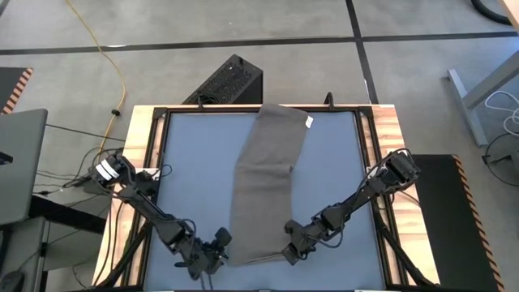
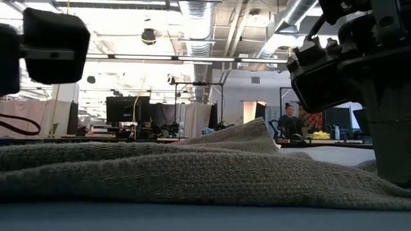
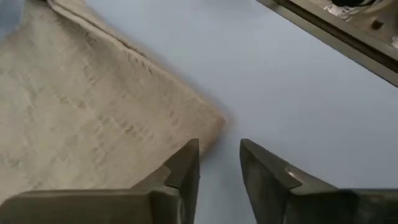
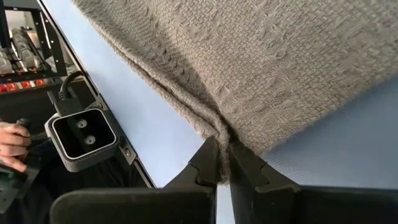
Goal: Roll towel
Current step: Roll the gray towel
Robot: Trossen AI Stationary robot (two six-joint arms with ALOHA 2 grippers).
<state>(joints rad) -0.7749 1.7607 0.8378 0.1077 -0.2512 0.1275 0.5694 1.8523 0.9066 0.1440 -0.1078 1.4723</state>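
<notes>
The robot's left gripper has its open fingers short of the towel's loose corner, so it should move in and pinch the towel's near edge [image 3: 198,107] there before rolling.
The taupe towel [image 1: 263,178] lies as a long strip on the blue table [image 1: 195,162], running from the far edge to the near edge, with its white tag [image 1: 309,122] at the far end. My left gripper [image 1: 217,247] stands open just off the towel's near left corner [image 3: 208,124], with nothing between its fingers [image 3: 219,163]. My right gripper [image 1: 288,253] is shut on the towel at its near right corner. In the low view the towel [image 2: 192,173] spreads flat across the table, with a low rise at its far end. My right gripper [image 4: 222,165] pinches the towel's near edge [image 4: 221,140] at the right corner between its two fingers. The cloth is gathered into a narrow fold there. The fingers come slanting down from the far right. The rest of the towel lies on the table.
Bare blue table lies on both sides of the towel. A small grey camera box [image 4: 84,137] stands at the table's near edge, and a person's hand [image 4: 9,146] shows beyond it. A black box [image 1: 231,81] sits on the floor past the far edge.
</notes>
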